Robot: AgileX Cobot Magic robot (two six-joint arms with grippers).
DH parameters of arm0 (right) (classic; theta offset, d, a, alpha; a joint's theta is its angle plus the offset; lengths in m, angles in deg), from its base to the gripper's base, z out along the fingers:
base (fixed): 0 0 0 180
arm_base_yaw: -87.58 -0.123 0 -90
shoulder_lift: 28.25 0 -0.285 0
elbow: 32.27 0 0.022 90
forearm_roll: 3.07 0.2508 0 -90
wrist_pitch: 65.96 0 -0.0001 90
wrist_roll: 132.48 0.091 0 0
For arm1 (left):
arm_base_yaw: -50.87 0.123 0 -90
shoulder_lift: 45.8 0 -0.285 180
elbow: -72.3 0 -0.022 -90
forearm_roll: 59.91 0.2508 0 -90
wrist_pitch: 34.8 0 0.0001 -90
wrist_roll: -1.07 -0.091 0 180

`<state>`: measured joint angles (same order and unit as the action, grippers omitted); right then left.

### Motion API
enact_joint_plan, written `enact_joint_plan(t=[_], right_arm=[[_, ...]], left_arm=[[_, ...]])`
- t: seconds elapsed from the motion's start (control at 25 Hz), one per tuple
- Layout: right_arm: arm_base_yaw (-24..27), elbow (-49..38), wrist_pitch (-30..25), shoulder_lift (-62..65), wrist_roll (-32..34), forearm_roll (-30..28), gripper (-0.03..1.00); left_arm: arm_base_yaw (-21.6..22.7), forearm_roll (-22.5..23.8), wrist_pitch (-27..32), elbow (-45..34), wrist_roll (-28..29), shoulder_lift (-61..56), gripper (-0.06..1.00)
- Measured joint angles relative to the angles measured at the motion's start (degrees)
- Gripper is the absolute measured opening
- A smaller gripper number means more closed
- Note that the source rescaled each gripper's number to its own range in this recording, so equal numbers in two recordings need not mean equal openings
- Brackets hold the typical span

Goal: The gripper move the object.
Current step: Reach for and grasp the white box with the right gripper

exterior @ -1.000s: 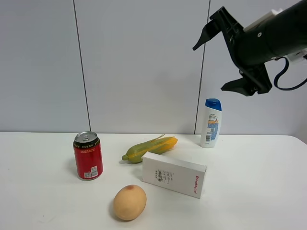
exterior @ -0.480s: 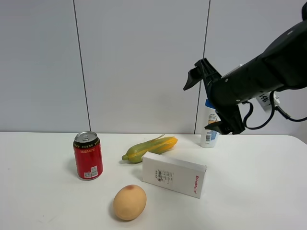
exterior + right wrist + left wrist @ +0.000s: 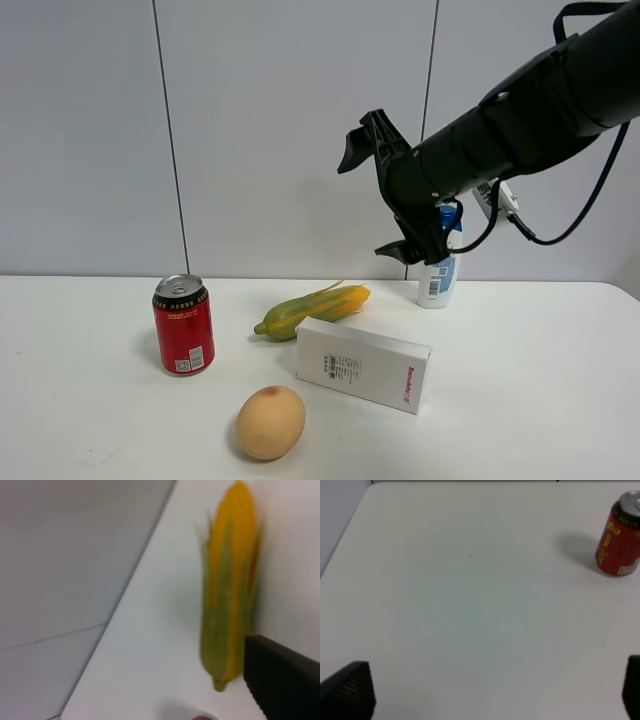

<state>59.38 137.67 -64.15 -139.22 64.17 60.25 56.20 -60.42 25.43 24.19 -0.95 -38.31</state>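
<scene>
I should next lower my right gripper to the middle of the white carton's long top edge (image 3: 364,337) and close it there across its narrow width.
The object is a long flat white carton (image 3: 362,363) with red lettering on its side, lying on the white table in the middle of the exterior view. My right gripper (image 3: 362,208) is open and empty, hanging in the air above and slightly behind the carton, well clear of it. In the right wrist view only one black finger (image 3: 280,680) shows, and the carton is out of view there. My left gripper (image 3: 490,692) is open and empty over bare table; it does not show in the exterior view.
A red can (image 3: 183,325) stands left of the carton and shows in the left wrist view (image 3: 620,542). A corn cob (image 3: 312,310) lies behind the carton, also in the right wrist view (image 3: 230,580). A round yellow fruit (image 3: 270,422) sits in front. A shampoo bottle (image 3: 437,280) stands at the back right.
My right arm has swung down and to the left, from high at the right to above the corn and carton. The gripper stays open. Nothing on the table has moved.
</scene>
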Motion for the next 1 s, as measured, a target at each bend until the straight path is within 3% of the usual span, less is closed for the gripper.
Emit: enact_joint_plan(t=[0.28,0.52,0.64,0.68,1.0], right_arm=[[0.0,5.0,-1.8,-2.3,-4.5,-1.9,1.0],[0.0,5.0,-4.8,-2.5,-5.1,-9.9,1.0],[0.0,5.0,-6.9,-2.5,-5.4,-18.6,1.0],[0.0,5.0,-8.2,-2.5,-5.4,-25.6,1.0],[0.0,5.0,-14.6,-2.5,-5.7,-57.9,1.0]], left_arm=[[0.0,0.0,0.0,0.0,0.0,0.0,1.0],[0.0,0.0,0.0,0.0,0.0,0.0,1.0],[0.0,0.0,0.0,0.0,0.0,0.0,1.0],[0.0,0.0,0.0,0.0,0.0,0.0,1.0],[0.0,0.0,0.0,0.0,0.0,0.0,1.0]])
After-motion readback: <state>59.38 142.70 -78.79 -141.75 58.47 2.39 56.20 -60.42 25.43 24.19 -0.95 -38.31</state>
